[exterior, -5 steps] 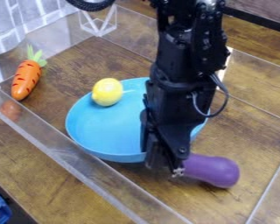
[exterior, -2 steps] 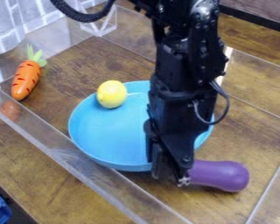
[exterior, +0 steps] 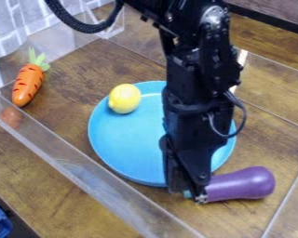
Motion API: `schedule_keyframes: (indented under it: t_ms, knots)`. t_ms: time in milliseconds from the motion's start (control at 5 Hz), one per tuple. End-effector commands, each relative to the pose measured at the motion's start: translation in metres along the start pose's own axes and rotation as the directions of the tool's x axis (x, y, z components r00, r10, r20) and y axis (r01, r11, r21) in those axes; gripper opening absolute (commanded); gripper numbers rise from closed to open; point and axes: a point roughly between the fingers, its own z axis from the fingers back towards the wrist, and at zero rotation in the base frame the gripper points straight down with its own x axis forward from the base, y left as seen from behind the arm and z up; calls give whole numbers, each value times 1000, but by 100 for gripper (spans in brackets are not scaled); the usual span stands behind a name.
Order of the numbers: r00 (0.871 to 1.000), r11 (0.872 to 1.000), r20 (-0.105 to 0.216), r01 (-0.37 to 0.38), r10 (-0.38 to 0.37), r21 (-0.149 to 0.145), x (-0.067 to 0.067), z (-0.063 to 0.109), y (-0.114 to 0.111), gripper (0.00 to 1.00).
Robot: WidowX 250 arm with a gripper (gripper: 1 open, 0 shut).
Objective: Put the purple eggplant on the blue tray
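My gripper has only the purple eggplant's stem end, with the fat body sticking out, so next I open and take the eggplant farther (exterior: 222, 190) along its body.
The purple eggplant (exterior: 242, 183) lies low over the wooden table just right of the blue tray (exterior: 124, 141), outside its rim, with its fat end pointing right. My black gripper (exterior: 193, 189) points straight down at the tray's front right edge. Its fingers are closed on the eggplant's left end, which hides the stem. A yellow lemon (exterior: 124, 98) rests on the tray's far left part.
An orange carrot (exterior: 29, 80) with a green top lies on the table at the far left. A clear plastic wall (exterior: 64, 158) runs along the front and left of the work area. The arm (exterior: 199, 84) stands over the tray's right half.
The gripper has shifted right and slightly down, with the eggplant going right along with it. The blue tray and the lemon have also slid to the right. The carrot has not moved.
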Motion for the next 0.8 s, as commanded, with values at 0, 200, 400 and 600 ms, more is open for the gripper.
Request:
schedule_keyframes:
  t_ms: [0,200,400,600]
  knots:
    - [999,1000,35,-12,12,6,1,5,7,100]
    - [999,1000,46,-6,6,1,2,4,7,0]
    - [998,1000,55,0,1,-5,2,2,6,0]
    - [998,1000,66,4,-3,-10,2,1,7,100]
